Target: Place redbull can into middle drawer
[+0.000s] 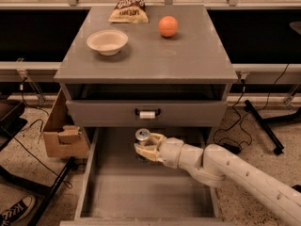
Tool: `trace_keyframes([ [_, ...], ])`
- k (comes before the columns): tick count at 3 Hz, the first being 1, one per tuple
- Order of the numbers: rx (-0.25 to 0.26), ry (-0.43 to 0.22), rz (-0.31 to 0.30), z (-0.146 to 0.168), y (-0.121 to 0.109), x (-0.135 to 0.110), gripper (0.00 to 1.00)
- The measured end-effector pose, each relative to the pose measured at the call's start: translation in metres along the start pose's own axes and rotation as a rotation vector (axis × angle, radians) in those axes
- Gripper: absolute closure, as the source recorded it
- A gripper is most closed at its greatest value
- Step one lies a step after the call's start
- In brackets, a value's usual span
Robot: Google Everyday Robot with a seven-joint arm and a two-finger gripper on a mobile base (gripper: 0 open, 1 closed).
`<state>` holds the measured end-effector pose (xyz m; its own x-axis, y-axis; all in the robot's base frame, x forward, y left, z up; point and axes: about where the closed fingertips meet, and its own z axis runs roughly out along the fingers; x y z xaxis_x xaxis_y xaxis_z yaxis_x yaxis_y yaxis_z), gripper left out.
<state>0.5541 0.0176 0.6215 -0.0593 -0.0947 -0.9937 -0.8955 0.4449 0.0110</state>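
The redbull can, now upright over the open middle drawer, will be released by my gripper halfway back on the bare drawer's bottom (129,174), a little toward the cardboard box.
My gripper (146,148) reaches in from the lower right on a white arm and is shut on the redbull can (142,137), whose silver top shows above the fingers. The can is upright over the back part of the open middle drawer (113,192), a wide grey tray with low side walls and a bare floor. The can's lower body is hidden by the fingers. I cannot tell whether it touches the drawer floor.
Above the open drawer is a shut grey drawer front with a black handle and white tag (147,113). On the cabinet top stand a white bowl (107,41), an orange ball (168,26) and a chip bag (129,4). A cardboard box (63,133) sits left of the cabinet.
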Motion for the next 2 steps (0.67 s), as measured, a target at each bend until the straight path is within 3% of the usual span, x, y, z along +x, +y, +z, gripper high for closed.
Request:
trace_keyframes([
  [2,-0.090,-0.009,-0.003,0.047,0.011,0.096,1.00],
])
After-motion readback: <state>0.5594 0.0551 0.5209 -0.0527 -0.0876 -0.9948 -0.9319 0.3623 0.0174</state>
